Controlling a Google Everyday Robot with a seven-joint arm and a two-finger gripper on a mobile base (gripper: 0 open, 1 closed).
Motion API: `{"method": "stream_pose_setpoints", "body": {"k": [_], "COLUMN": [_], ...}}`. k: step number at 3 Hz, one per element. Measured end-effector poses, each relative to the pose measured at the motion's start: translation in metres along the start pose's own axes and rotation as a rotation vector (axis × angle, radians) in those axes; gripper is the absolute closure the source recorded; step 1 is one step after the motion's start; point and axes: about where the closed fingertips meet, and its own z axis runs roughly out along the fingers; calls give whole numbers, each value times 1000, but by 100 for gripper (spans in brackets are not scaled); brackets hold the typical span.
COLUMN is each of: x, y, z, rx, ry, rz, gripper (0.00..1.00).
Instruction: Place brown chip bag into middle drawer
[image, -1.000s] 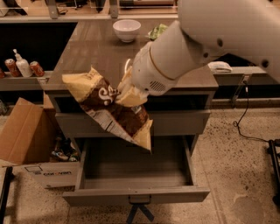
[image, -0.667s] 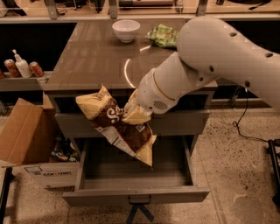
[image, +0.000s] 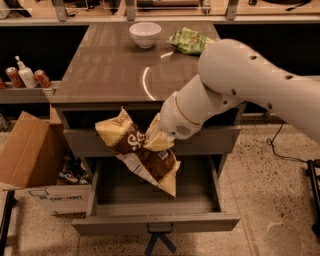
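Observation:
The robot's gripper will set the brown chip bag down on the middle drawer's grey bottom, just behind its dark handle (image: 172, 193).
The brown chip bag (image: 139, 151), dark brown in the middle with yellow-tan ends, hangs tilted in the air over the open middle drawer (image: 155, 225). My gripper (image: 158, 140) is shut on the bag's middle, at the end of the big white arm that reaches in from the right. The bag's lower end dangles just above the drawer's grey inside. The drawer is pulled out wide; its dark handle shows on its front panel, and blue tape strips (image: 159, 241) show on the floor just below.
A white bowl (image: 145, 34) and a green chip bag (image: 190, 40) sit at the back of the cabinet's brown top (image: 110, 75). An open cardboard box (image: 35, 160) stands on the floor to the left. Cans and a bottle (image: 25, 76) stand on a left shelf.
The arm has lowered the bag toward the open drawer and shifted it slightly right. The grip on the bag is unchanged.

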Motion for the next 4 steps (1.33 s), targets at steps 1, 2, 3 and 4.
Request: {"method": "stream_pose_setpoints", "body": {"k": [1,2,3,4], "x": [54,98,137,164], "y": [-3,-8,-15,-20], "z": [42,77,111,139], "rx": [-30,-33,-50,-74], "ry": [59,100,120,138], "rz": [54,102,149,186], "gripper": [100,100,100,100]}}
